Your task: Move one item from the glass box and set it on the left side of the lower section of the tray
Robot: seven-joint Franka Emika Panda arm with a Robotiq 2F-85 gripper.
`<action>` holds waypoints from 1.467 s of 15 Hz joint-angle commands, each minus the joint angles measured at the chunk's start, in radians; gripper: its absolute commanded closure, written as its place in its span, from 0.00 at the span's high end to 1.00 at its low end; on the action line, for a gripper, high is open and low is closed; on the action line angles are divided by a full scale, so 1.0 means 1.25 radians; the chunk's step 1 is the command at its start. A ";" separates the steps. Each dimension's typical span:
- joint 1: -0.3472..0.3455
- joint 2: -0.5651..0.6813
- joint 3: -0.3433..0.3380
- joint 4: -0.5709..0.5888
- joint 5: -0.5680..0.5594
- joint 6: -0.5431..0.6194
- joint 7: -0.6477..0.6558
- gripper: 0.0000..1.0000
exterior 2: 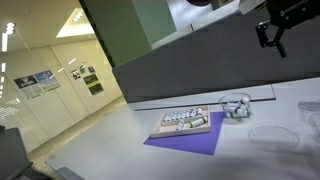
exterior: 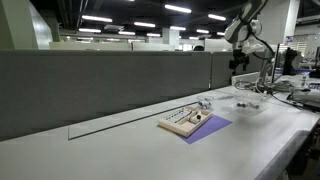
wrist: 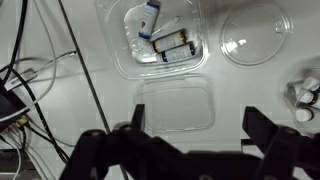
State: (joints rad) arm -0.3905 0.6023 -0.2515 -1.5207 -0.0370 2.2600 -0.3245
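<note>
Next, my gripper will go to the glass box and close on the middle of the white and blue piece point(exterior: 251, 103) point(wrist: 148, 19), beside the dark orange-banded pieces.
The glass box point(wrist: 160, 42) is a clear low container holding a few small dark and white pieces, seen at the top middle of the wrist view. It also shows in both exterior views point(exterior 2: 235, 105) point(exterior: 204, 104), farther from the tray than the round tub of white-capped vials. The light beige tray point(exterior 2: 183, 123) point(exterior: 180, 122) holds rows of small pieces and lies partly on a purple sheet point(exterior 2: 190, 143). My gripper point(wrist: 195, 125) is open and empty. It hangs high above the table point(exterior 2: 273, 35), over an empty clear lid point(wrist: 175, 105) near the glass box.
A round clear dish point(wrist: 255, 35) point(exterior 2: 270, 136) lies beside the glass box. Small white round pieces point(wrist: 305, 95) show at the right edge of the wrist view. Black cables point(wrist: 30, 80) run along the left. A grey partition wall point(exterior: 110, 80) backs the table.
</note>
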 commanded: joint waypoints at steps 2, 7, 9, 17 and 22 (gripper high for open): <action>-0.006 0.002 0.016 0.005 -0.012 -0.003 0.014 1.00; -0.009 0.056 -0.004 0.056 -0.008 -0.026 0.093 1.00; -0.033 0.085 -0.003 0.062 -0.016 0.004 0.062 1.00; -0.088 0.217 -0.021 0.138 -0.210 0.065 -0.165 1.00; -0.094 0.227 -0.010 0.125 -0.204 0.071 -0.195 1.00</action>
State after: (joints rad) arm -0.5005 0.8825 -0.2737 -1.3743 -0.2833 2.3543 -0.5715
